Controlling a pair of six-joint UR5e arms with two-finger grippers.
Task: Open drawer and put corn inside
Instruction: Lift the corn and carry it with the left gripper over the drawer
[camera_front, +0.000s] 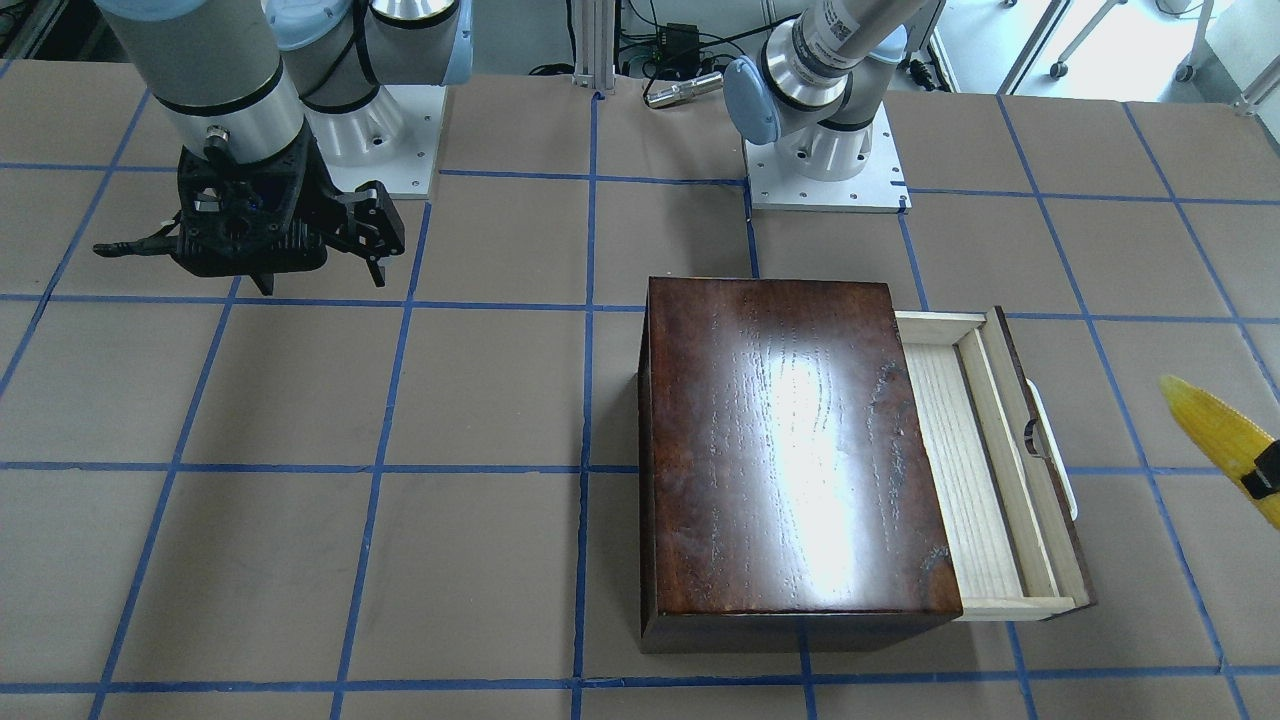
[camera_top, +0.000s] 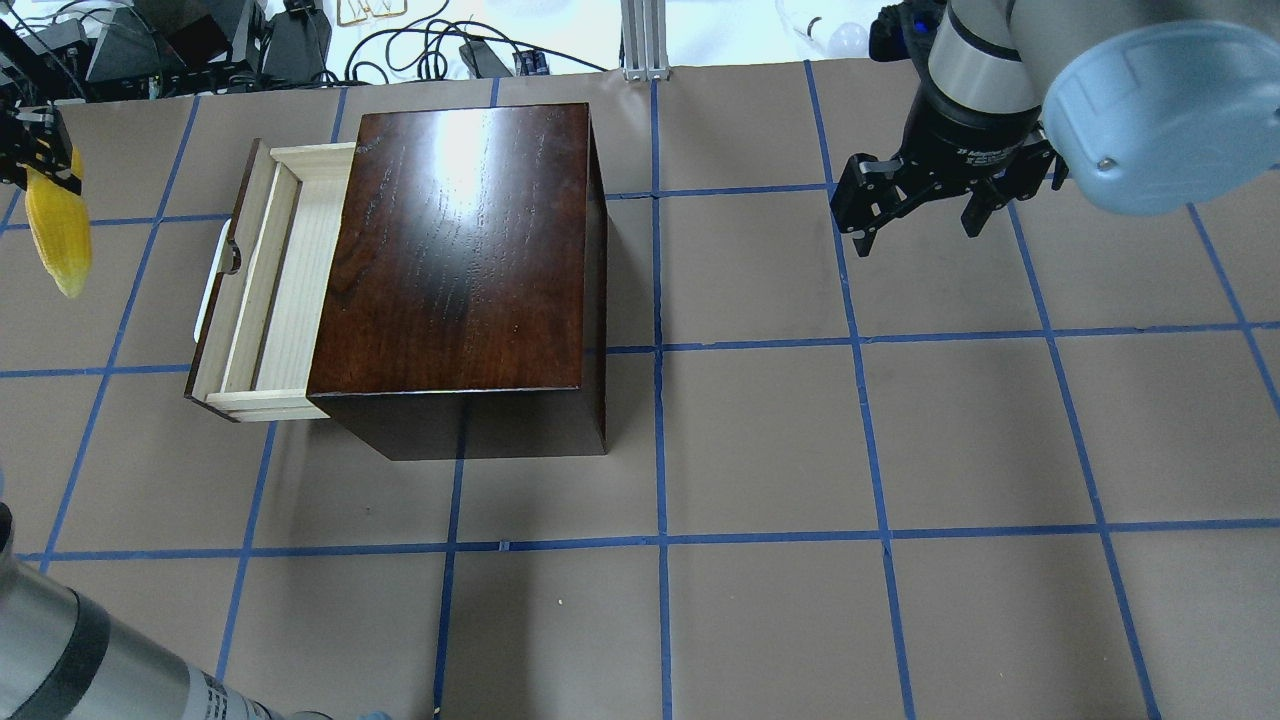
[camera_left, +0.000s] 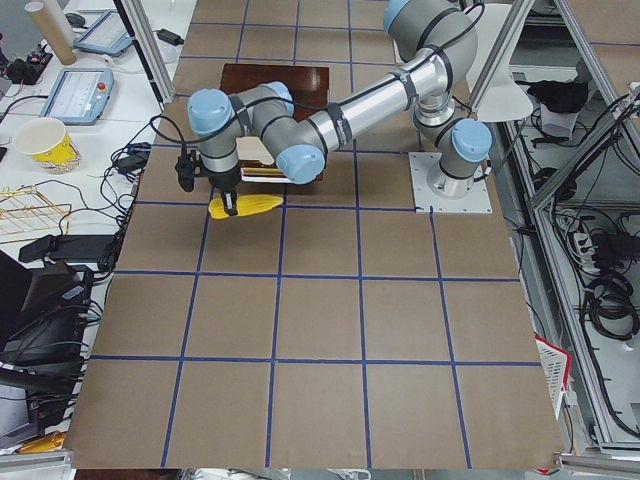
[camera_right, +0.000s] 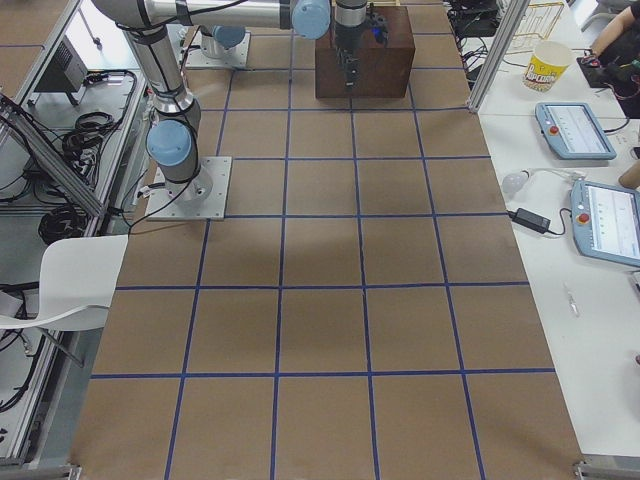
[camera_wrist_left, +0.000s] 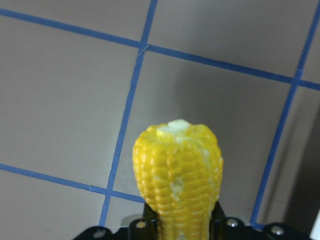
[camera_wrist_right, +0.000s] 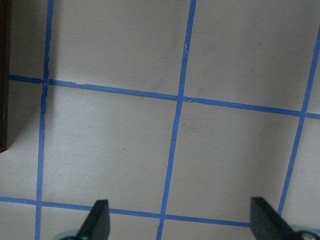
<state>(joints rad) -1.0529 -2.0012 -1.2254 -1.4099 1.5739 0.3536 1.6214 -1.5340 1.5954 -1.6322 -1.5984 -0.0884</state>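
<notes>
My left gripper needs to release the corn on the middle of the drawer's pale-wood tray (camera_front: 973, 480), beside the dark-brown box. The corn is still in the air beyond the drawer.
The drawer (camera_top: 262, 290) stands pulled out of the glossy dark-brown box (camera_top: 460, 240), its pale-wood tray showing empty, white handle (camera_top: 208, 285) on the front. It also shows in the front-facing view (camera_front: 960, 470). My left gripper (camera_top: 45, 178) is shut on the yellow corn (camera_top: 60, 240) and holds it in the air beyond the handle side of the drawer, apart from it. The corn also shows at the front-facing view's right edge (camera_front: 1215, 430) and in the left wrist view (camera_wrist_left: 177, 175). My right gripper (camera_top: 915, 225) is open and empty above bare table, well away from the box.
The table is brown with a blue tape grid. The arm bases (camera_front: 825, 160) (camera_front: 380, 140) stand at the robot's side. A side bench with a paper cup (camera_left: 45, 145), tablets and cables runs beyond the table end near the corn.
</notes>
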